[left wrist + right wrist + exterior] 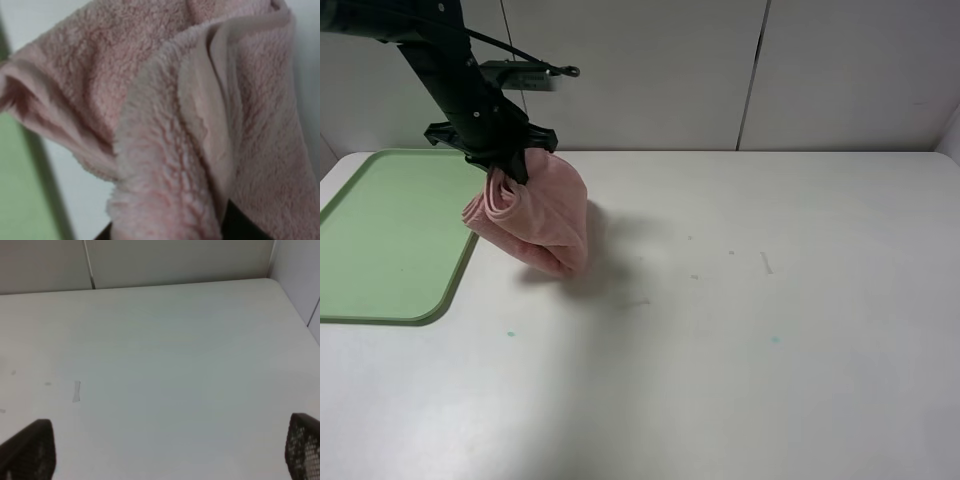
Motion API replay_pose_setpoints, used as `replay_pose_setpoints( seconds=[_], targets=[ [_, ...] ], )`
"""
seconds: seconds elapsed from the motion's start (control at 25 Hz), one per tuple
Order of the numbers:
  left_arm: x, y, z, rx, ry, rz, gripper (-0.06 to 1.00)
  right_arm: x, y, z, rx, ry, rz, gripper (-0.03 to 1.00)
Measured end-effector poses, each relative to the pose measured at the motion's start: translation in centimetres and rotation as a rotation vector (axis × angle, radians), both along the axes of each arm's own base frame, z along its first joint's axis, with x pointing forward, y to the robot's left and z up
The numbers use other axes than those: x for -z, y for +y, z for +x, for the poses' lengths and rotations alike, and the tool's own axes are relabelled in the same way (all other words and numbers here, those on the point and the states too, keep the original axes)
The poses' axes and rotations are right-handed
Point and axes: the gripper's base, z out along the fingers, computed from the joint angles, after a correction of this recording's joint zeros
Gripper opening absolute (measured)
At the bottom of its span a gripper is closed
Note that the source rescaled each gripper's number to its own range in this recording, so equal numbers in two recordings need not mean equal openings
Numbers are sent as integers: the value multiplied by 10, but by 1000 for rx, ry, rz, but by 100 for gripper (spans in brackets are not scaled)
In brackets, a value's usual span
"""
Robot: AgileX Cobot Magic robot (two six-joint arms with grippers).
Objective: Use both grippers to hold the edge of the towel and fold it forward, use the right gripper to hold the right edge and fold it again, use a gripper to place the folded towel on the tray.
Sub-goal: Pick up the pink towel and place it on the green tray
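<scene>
Next, I release the folded pink towel from my left gripper on the far half of the green tray (417,203), toward the grey wall. The towel now hangs just beside the tray.
The folded pink towel (542,215) hangs from my left gripper (510,162), which is shut on its top edge just right of the green tray (380,240). The towel's lower end touches or nearly touches the white table beside the tray's right rim. In the left wrist view the towel (175,125) fills the frame, with a strip of the tray (20,190) beside it. My right gripper (165,450) is open over bare table; only its two dark fingertips (30,447) show. The right arm is out of the exterior high view.
The white table (740,300) stretches right of the towel, with small marks and specks on it. A wall of grey panels stands behind the table's far edge. The tray lies at the table's left edge.
</scene>
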Motion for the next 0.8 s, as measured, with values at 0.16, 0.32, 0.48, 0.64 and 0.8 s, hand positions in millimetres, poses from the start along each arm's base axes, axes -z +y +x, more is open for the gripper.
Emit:
replay_pose_setpoints(
  seconds=[0.16, 0.32, 0.48, 0.64, 0.8],
  targets=[
    [0, 29, 8, -21, -4, 14, 15, 0, 0, 0, 0, 0, 0, 100],
    [0, 58, 14, -51, -12, 22, 15, 0, 0, 0, 0, 0, 0, 100],
    [1, 87, 18, -88, -33, 29, 15, 0, 0, 0, 0, 0, 0, 100],
    [10, 111, 23, -122, -35, 37, 15, 0, 0, 0, 0, 0, 0, 100],
    [16, 129, 24, -133, -38, 46, 15, 0, 0, 0, 0, 0, 0, 100]
  ],
)
